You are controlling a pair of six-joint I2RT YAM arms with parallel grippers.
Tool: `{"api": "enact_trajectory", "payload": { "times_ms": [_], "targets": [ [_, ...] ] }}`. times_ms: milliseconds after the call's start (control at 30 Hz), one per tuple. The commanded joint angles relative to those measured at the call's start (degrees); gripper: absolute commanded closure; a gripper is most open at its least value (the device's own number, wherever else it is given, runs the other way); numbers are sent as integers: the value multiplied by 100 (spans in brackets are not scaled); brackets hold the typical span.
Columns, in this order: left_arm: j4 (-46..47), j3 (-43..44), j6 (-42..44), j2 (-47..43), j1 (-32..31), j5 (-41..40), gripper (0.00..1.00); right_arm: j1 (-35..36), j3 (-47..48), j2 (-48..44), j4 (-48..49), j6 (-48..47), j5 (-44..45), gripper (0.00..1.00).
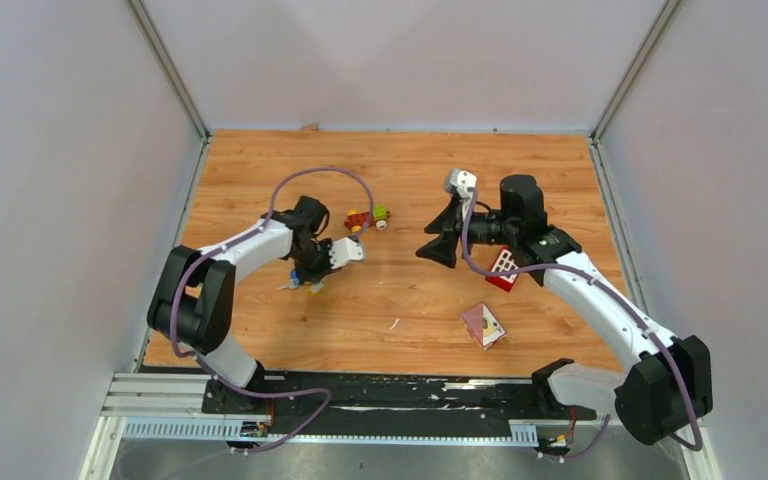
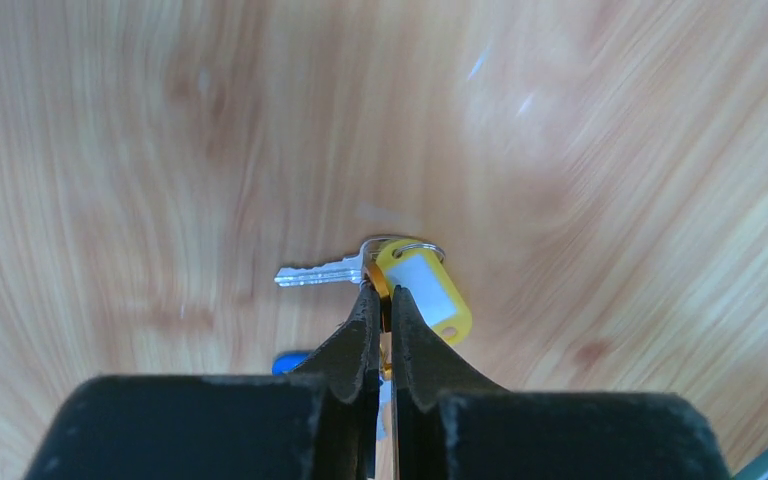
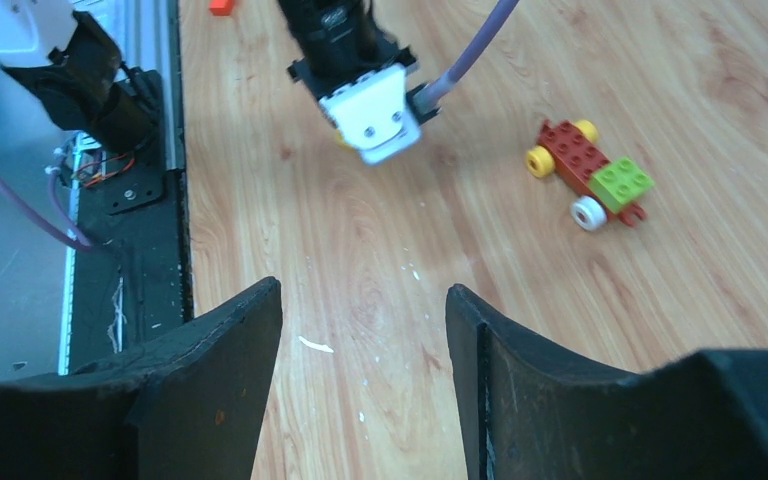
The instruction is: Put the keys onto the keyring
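Observation:
Left fingers cover most of the gold keyring, so next I lift it and pinch its free edge (image 2: 375, 273) with my right gripper first.
In the left wrist view my left gripper (image 2: 382, 293) is shut on the thin gold keyring (image 2: 384, 305), pinched edge-on between the fingertips just above the wooden floor. A silver key (image 2: 316, 273) sticks out to the left of the tips, and a yellow tag with a white label (image 2: 426, 290) lies to their right. A blue key tag (image 2: 288, 361) peeks out behind the left finger. From above, the left gripper (image 1: 309, 282) points down at this small cluster (image 1: 303, 288). My right gripper (image 1: 438, 246) hovers open and empty at mid-table (image 3: 365, 300).
A red-and-green toy car (image 1: 368, 218) (image 3: 592, 170) sits between the arms. A red block with white squares (image 1: 503, 268) lies under the right arm, and a pink card (image 1: 483, 325) lies nearer the front. The black base rail (image 1: 380, 395) runs along the near edge.

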Motion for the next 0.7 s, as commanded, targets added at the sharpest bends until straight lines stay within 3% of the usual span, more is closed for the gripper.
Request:
{"api": "enact_trajectory", "payload": {
  "times_ms": [0, 133, 333, 500, 667],
  "targets": [
    [-207, 459, -623, 362, -946, 444, 100, -407, 279, -501, -273, -244, 46, 39],
    [-408, 1011, -951, 433, -1678, 711, 100, -717, 332, -871, -674, -447, 156, 39],
    [-200, 1424, -1223, -212, -1734, 1048, 100, -935, 298, -1079, -797, -454, 173, 39],
    [104, 1290, -1345, -1003, -1511, 1217, 100, -991, 363, -1043, -655, -248, 65, 39],
    [867, 943, -1998, -1916, -839, 2551, 100, -946, 369, -872, -188, 48, -584, 39]
  ]
}}
